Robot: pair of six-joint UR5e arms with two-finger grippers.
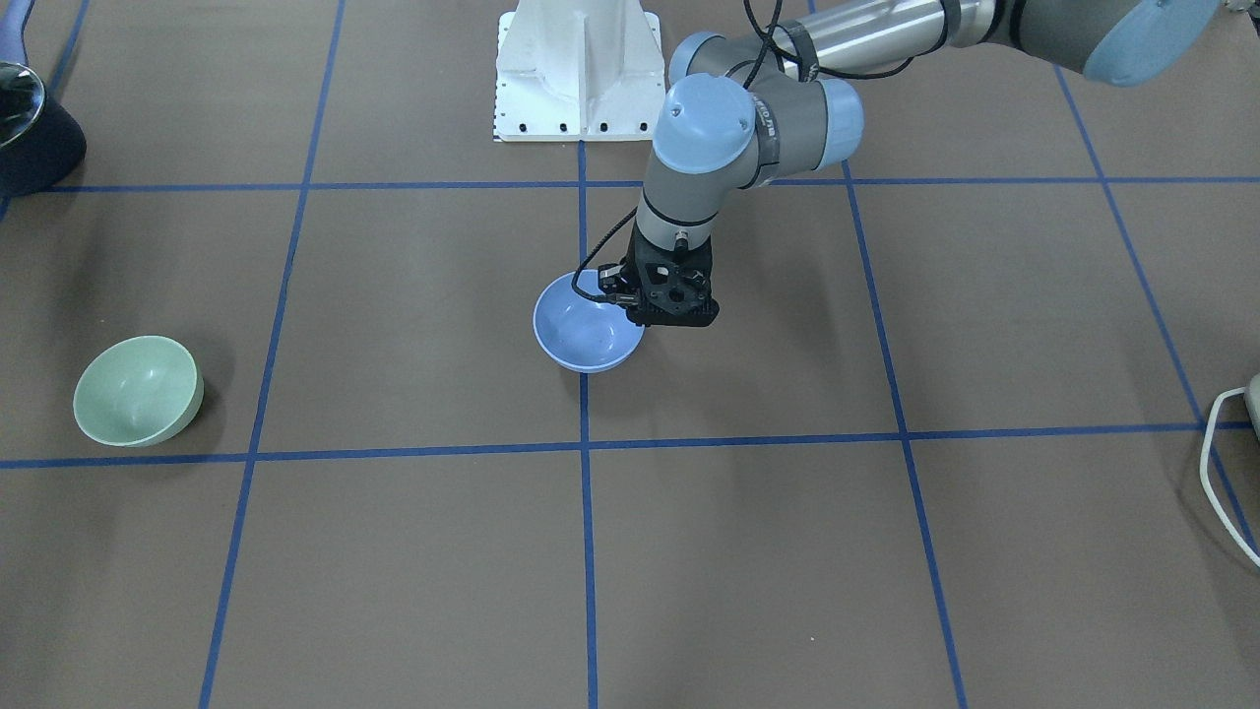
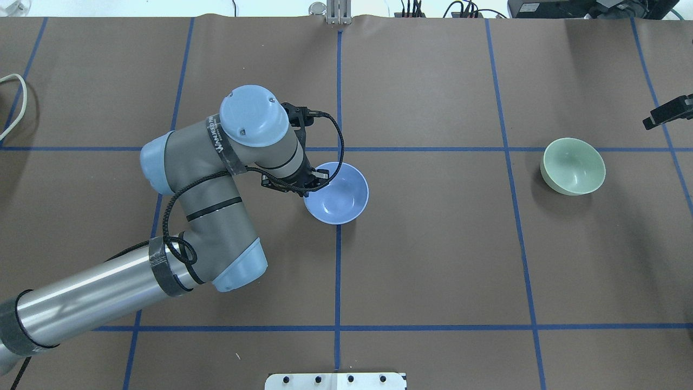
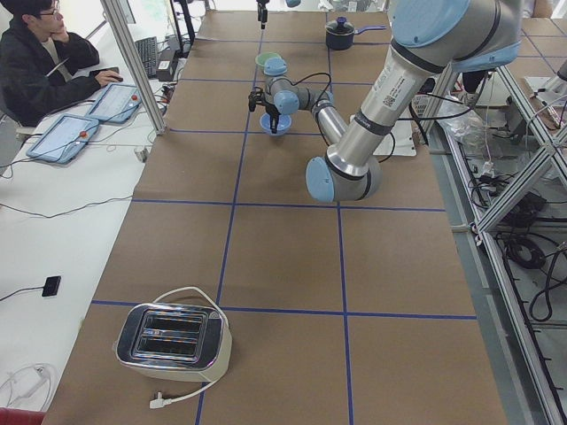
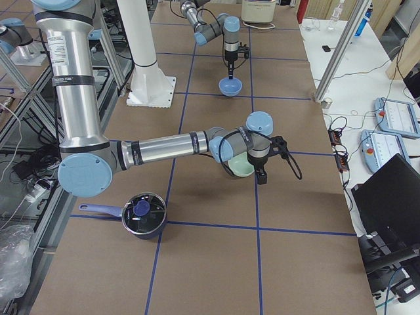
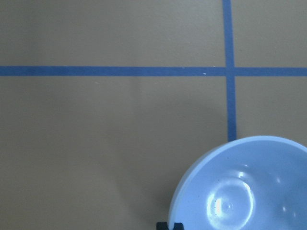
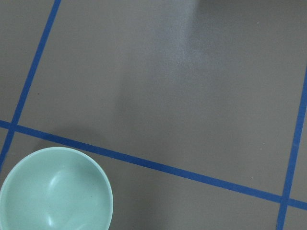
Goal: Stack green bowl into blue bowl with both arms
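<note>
The green bowl's rim (image 1: 76, 402) (image 6: 112, 197) has a side that is farthest from the blue bowl. I move my right gripper to that side next and close it there.
The blue bowl (image 1: 589, 333) sits near the table's centre, on the middle blue tape line, and looks slightly tilted. It also shows in the overhead view (image 2: 340, 195) and the left wrist view (image 5: 244, 189). My left gripper (image 1: 671, 307) (image 2: 303, 186) (image 5: 170, 225) points down at its rim, with one finger on each side of the rim, shut on it. The green bowl (image 1: 138, 391) (image 2: 574, 165) (image 6: 55, 191) stands alone far off on my right side. My right gripper (image 2: 668, 112) (image 4: 262, 174) hovers just beyond it; only a part shows, so I cannot tell whether it is open or shut.
The white pedestal base (image 1: 579, 69) is at the table's robot side. A dark pot with a lid (image 4: 143, 214) stands at the right end. A toaster (image 3: 173, 341) stands at the left end, and a white cable (image 1: 1216, 473) lies there. An operator (image 3: 44, 62) sits alongside.
</note>
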